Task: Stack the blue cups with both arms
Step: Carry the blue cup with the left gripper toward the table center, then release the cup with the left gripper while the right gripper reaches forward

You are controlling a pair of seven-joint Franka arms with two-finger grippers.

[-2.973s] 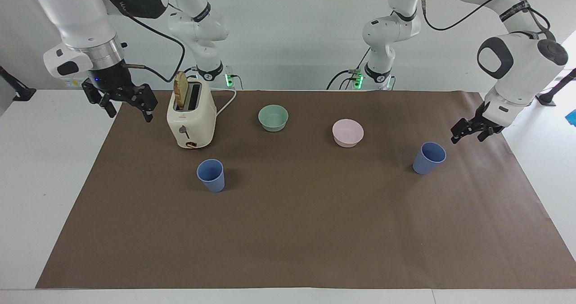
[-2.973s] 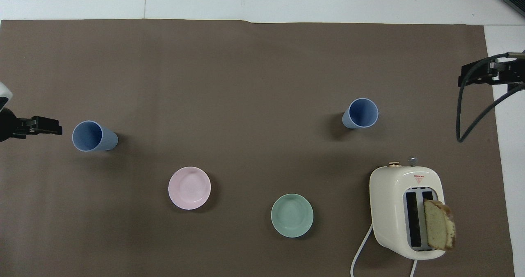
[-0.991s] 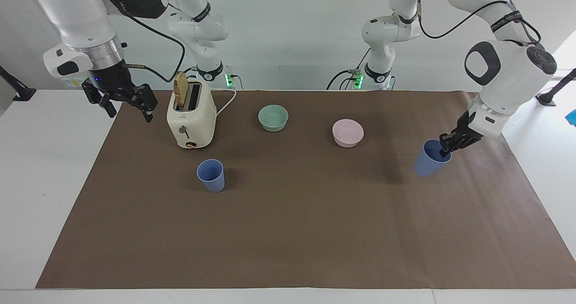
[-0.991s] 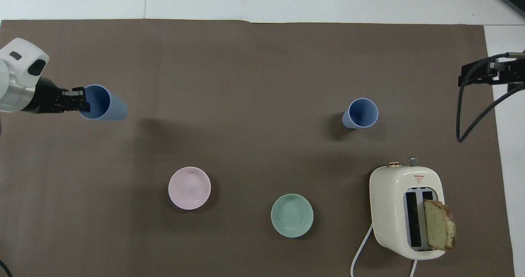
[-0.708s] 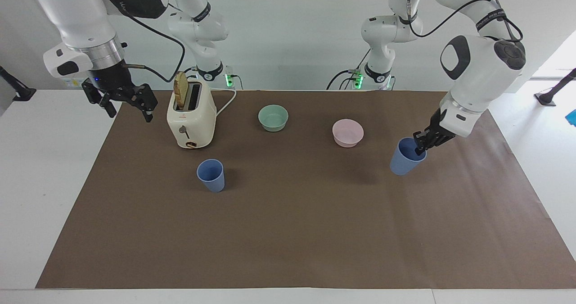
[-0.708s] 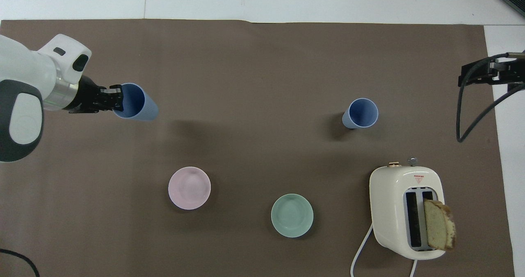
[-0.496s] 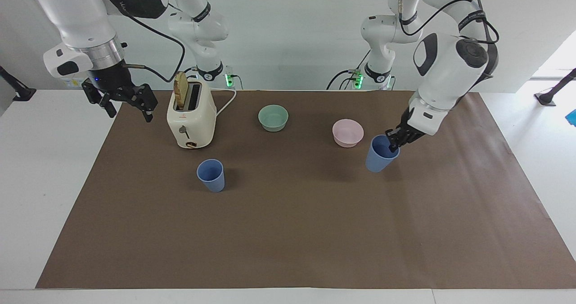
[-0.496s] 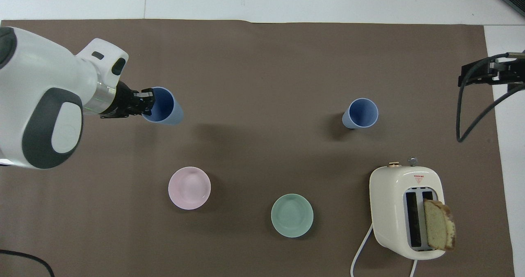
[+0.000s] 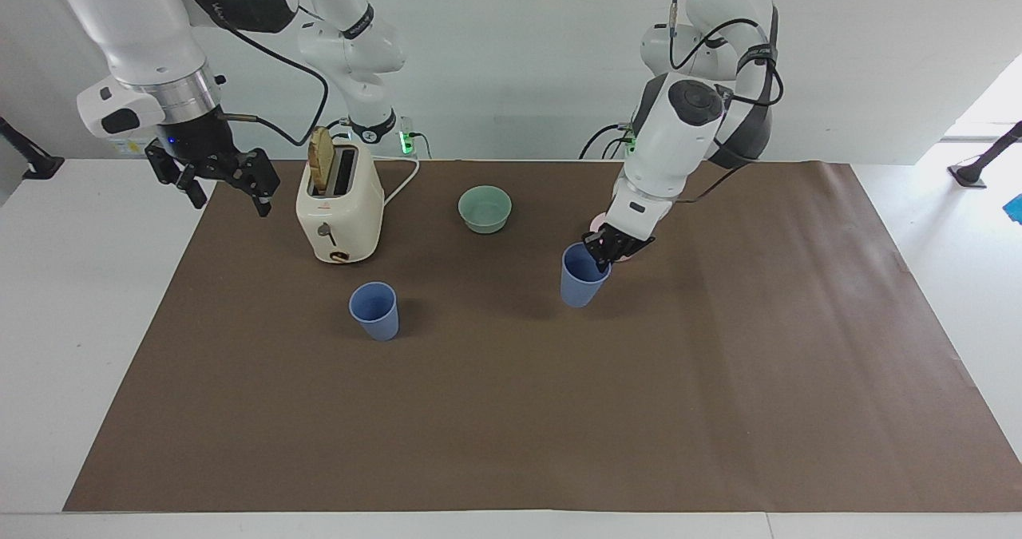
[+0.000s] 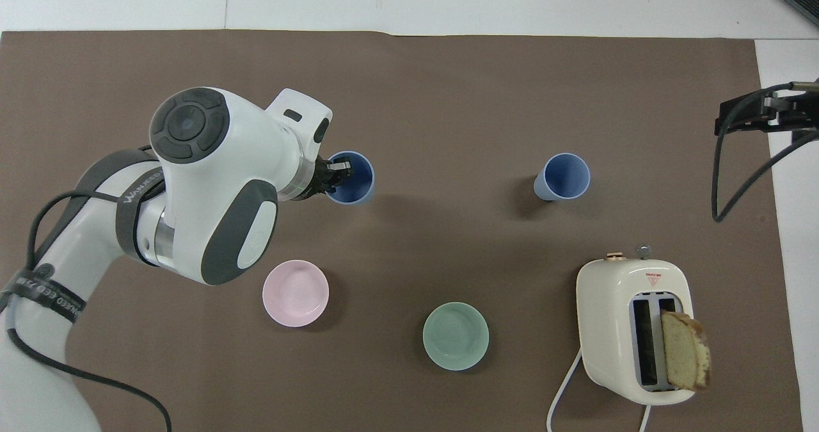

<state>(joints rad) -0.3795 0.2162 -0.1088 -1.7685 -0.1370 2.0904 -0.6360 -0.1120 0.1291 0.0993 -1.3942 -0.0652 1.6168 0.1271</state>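
The blue cup in my left gripper will be let go on the brown mat (image 10: 368, 189) beyond the gap between the two bowls.
My left gripper (image 9: 600, 253) is shut on the rim of one blue cup (image 9: 579, 279), one finger inside it, and holds it upright just above the middle of the brown mat (image 9: 511, 411). In the overhead view this gripper (image 10: 336, 171) and its cup (image 10: 353, 179) are beside the arm's white wrist. The other blue cup (image 9: 374, 311) stands upright on the mat toward the right arm's end, farther from the robots than the toaster; it also shows in the overhead view (image 10: 563, 176). My right gripper (image 9: 227, 184) waits open and empty over the mat's edge beside the toaster, and shows in the overhead view (image 10: 761, 115).
A cream toaster (image 9: 339, 212) with a bread slice (image 9: 320, 158) in a slot stands near the right arm. A mint-green bowl (image 10: 455, 336) and a pink bowl (image 10: 295, 293) sit nearer to the robots than the cups. The left arm mostly hides the pink bowl in the facing view.
My left gripper closed on the cup at the left arm's end of the mat, lifted it and carried it to the middle. The right arm and the other cup have not moved.
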